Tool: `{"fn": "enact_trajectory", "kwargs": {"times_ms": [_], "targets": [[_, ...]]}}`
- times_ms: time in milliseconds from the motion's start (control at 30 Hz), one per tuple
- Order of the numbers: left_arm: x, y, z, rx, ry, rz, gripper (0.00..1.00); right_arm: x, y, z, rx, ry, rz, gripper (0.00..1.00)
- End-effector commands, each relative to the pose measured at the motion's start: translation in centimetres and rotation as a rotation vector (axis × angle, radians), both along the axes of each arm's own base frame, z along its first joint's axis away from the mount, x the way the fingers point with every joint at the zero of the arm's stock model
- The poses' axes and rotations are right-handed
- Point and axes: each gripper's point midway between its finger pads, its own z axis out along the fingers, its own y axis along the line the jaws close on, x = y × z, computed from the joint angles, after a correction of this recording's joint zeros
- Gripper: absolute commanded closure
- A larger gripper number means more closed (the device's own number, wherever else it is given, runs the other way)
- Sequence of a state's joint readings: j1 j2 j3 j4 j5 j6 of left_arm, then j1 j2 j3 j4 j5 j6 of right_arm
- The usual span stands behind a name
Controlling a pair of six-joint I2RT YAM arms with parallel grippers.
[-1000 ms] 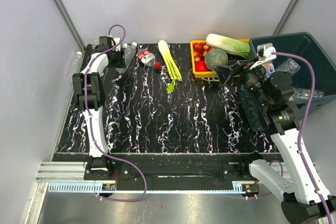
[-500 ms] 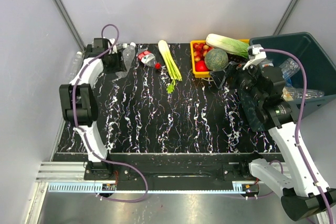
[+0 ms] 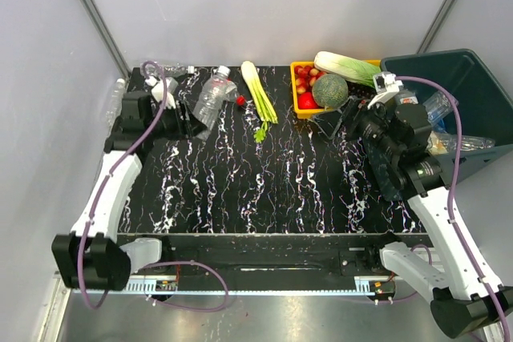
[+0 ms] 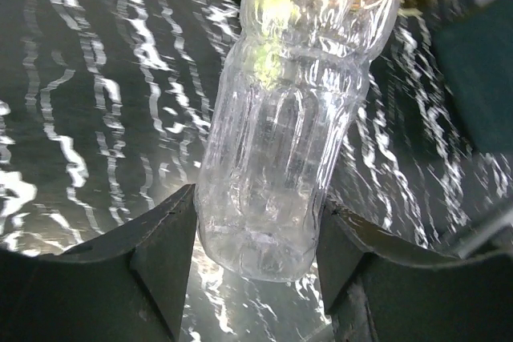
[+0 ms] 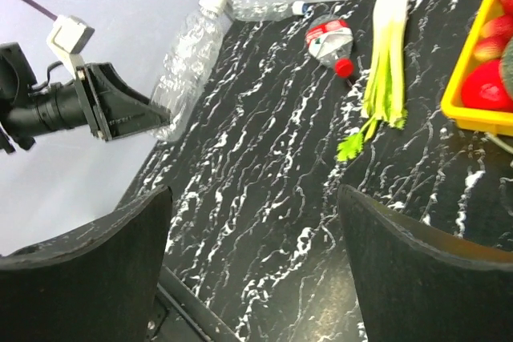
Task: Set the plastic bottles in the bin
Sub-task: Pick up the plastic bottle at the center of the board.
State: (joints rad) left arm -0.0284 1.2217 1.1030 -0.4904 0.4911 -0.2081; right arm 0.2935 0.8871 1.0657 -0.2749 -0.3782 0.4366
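The upper part [image 3: 216,85] [image 5: 200,26] of the clear plastic bottle, just below its cap, will be gripped by my right gripper, because my left gripper holds the bottle's base.
My left gripper [image 3: 191,122] is shut on the base of a clear plastic bottle [image 3: 212,95] and holds it above the table's far left, cap pointing away. In the left wrist view the bottle [image 4: 288,118] sits between both fingers [image 4: 164,262]. A red-labelled bottle [image 5: 327,38] lies on the table beyond it, and only its red cap [image 3: 240,100] shows from above. Another clear bottle [image 5: 264,9] lies at the far edge. The dark teal bin [image 3: 473,78] stands at the far right with bottles [image 3: 442,105] inside. My right gripper [image 3: 337,119] is open and empty beside the bin.
Celery stalks [image 3: 258,92] lie mid-table at the back. A yellow tray [image 3: 296,94] holds tomatoes, a green melon [image 3: 329,90] and a pale leafy vegetable [image 3: 346,68]. A clear bottle [image 3: 114,102] lies off the table's left edge.
My left arm has taken the clear bottle out of the far left corner and swung it rightwards over the table. My right gripper has shifted slightly left.
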Motion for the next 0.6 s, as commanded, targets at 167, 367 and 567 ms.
{"fn": "enact_trajectory", "kwargs": {"times_ms": [167,367,567], "targets": [[-7.8,-6.4,4.6,-0.233,-0.291,-0.287,0.65,0.5,5.6,2.1,0.200,-0.043,0.146,0.12],[-10.3,-7.8,3.6,-0.233,-0.311,-0.371,0.65,1.3,9.8,1.7,0.224,-0.037,0.185,0.13],[-11.1,-8.5,3.9,-0.226,-0.321,-0.409,0.65,1.9,14.2,1.9,0.222,-0.034,0.233,0.12]]}}
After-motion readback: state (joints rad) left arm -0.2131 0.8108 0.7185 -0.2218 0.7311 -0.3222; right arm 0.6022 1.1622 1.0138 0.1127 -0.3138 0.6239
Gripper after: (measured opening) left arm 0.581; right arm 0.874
